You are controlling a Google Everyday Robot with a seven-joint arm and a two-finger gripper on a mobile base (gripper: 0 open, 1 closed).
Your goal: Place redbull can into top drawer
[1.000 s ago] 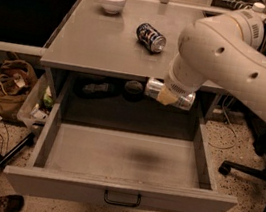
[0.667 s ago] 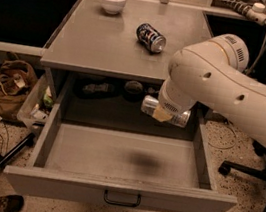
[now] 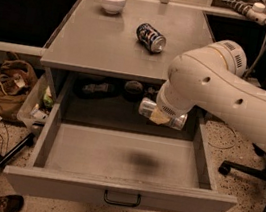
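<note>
Next, my gripper puts the redbull can on the middle of the drawer's bottom [image 3: 126, 147], straight behind the dark wire handle. It will let go of the can there.
The top drawer [image 3: 118, 193] is pulled wide open below the grey table, its front panel with a small dark wire handle [image 3: 121, 199] nearest the camera. The redbull can [image 3: 148, 108], slim and silvery, lies sideways in the air above the drawer's back right part, casting a shadow on the drawer floor. My gripper [image 3: 164, 116] is shut on the can, mostly hidden under the big white arm [image 3: 217, 86] that reaches in from the right.
A shorter dark blue can [image 3: 151, 37] lies on its side on the table top [image 3: 98, 41]. A white bowl [image 3: 112, 0] stands at the table's back. A brown bag [image 3: 12, 85] and cables lie on the floor left. An office chair base [image 3: 254, 199] is at right.
The arm has moved left and down with the can, bringing it lower over the drawer's back part.
</note>
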